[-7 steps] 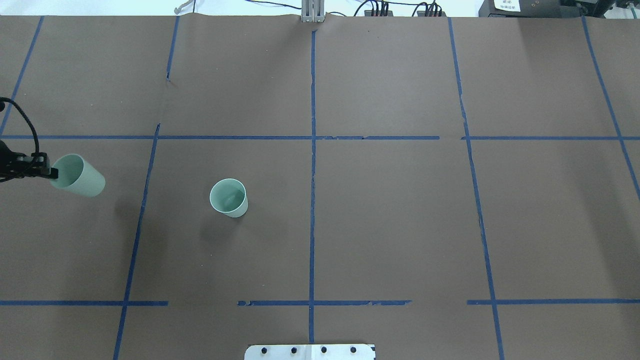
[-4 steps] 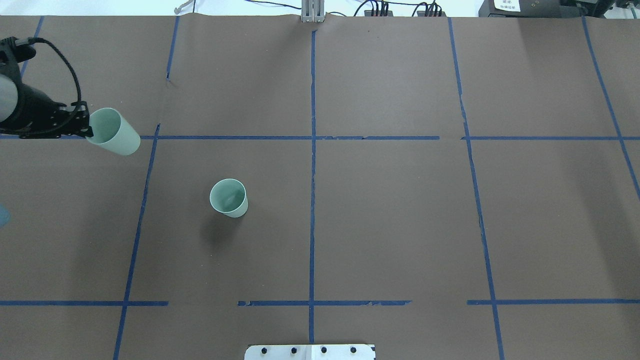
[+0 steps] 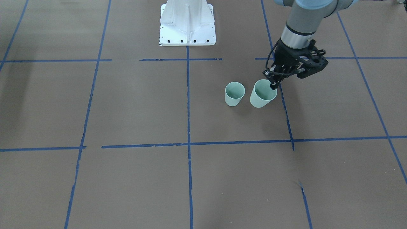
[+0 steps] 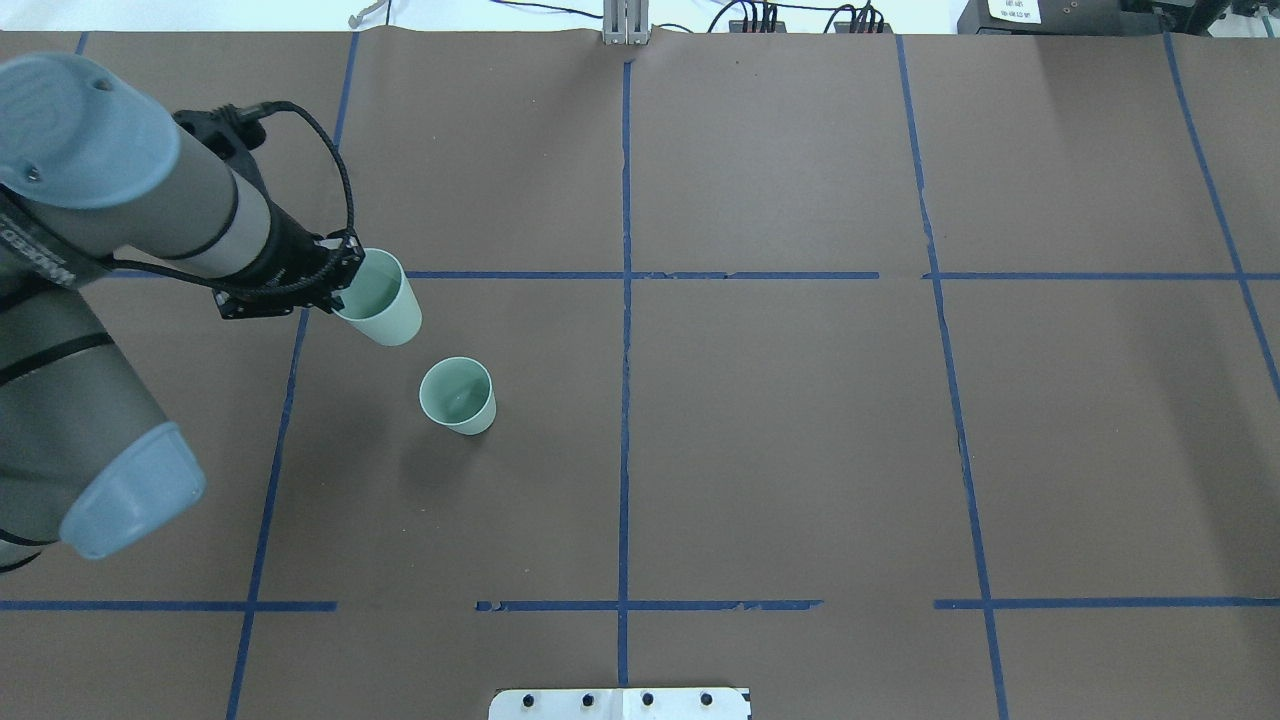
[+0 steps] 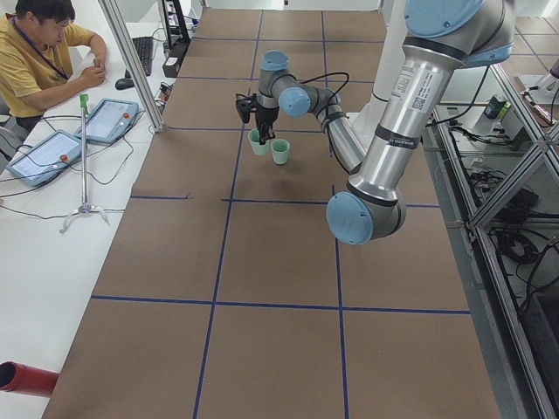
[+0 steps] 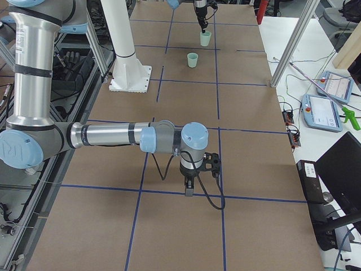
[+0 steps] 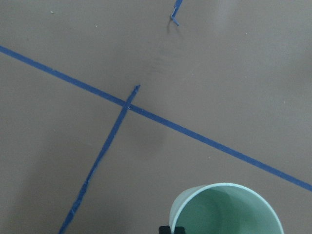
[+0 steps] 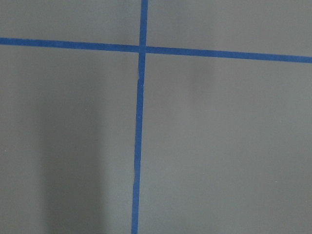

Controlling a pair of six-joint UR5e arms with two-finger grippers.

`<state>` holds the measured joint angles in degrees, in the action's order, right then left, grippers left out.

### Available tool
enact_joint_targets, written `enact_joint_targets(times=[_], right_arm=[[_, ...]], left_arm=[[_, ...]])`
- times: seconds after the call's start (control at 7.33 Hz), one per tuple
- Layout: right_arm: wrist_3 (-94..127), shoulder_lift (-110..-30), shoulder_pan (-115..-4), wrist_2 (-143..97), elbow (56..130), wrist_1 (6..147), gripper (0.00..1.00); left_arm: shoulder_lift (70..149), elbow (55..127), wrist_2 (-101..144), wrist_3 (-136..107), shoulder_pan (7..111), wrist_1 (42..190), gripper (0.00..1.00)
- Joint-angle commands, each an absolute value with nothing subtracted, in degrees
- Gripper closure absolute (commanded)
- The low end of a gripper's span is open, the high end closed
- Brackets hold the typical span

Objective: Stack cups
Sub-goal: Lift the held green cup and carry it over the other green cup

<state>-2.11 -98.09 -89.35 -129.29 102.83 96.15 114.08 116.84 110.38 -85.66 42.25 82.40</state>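
The robot's left gripper needs to let go of its cup, now held tilted in the air, inside the opening of the standing mint-green cup [image 3: 235, 89].
One pale mint-green cup [image 4: 458, 395] stands upright on the brown table, also seen in the front view [image 3: 234, 93]. My left gripper [image 4: 345, 275] is shut on the rim of the second cup [image 4: 380, 300] and holds it tilted in the air, just left of and beyond the standing cup. In the front view the left gripper [image 3: 273, 85] holds this cup [image 3: 262, 93] right beside the standing one. The left wrist view shows the held cup's open mouth [image 7: 226, 209]. My right gripper [image 6: 188, 189] hangs low over the table far from the cups; I cannot tell whether it is open.
Blue tape lines [image 4: 625, 330] grid the brown table. The robot's white base plate [image 3: 187, 24] sits at the near edge. An operator [image 5: 44, 52] sits at a side table with tablets [image 5: 44, 155] in the left view.
My left arm has carried the held cup from the table's left edge forward and to the right, close to the standing cup. The standing cup has not moved.
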Motion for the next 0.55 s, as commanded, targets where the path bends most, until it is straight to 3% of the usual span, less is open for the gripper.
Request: enact_joint_targets(times=[0.0, 0.41], right_arm=[[-2.1, -98.1, -89.4, -129.3, 102.8, 96.2, 0.0], [-2.1, -98.1, -89.4, -129.3, 102.8, 96.2, 0.0]], left_arm=[[115.9, 116.9, 108.1, -89.0, 37.6, 81.1, 1.0], [116.0, 117.3, 108.4, -89.1, 35.8, 81.2, 1.0]])
